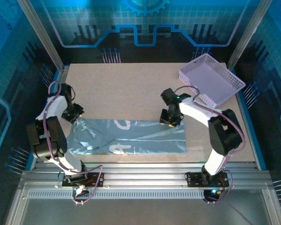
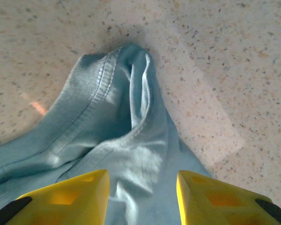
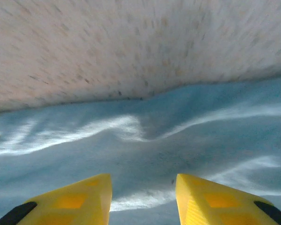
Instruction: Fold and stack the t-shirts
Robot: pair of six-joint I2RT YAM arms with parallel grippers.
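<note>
The t-shirt's bunched end is close to the side edge of the table, so I need to slide the t-shirt inward before my left gripper takes the creased fabric (image 1: pixel 92 132).
A pale grey-blue t-shirt (image 1: pixel 131 136) lies flat on the table as a long band folded lengthwise, with white lettering showing. My left gripper (image 1: pixel 74 117) hovers at its far left corner. In the left wrist view the yellow jaws (image 2: pixel 143 187) stand apart over a bunched, stitched hem of the t-shirt (image 2: pixel 126 131), and nothing is pinched. My right gripper (image 1: pixel 171 121) sits at the shirt's far edge toward the right end. In the right wrist view its jaws (image 3: pixel 144 187) are apart above rippled fabric of the t-shirt (image 3: pixel 154 140), not gripping it.
A lavender lattice basket (image 1: pixel 210 79) stands tilted at the back right corner of the speckled table (image 1: pixel 122 89). Bare tabletop stretches behind the shirt. Metal frame posts rise at the back corners.
</note>
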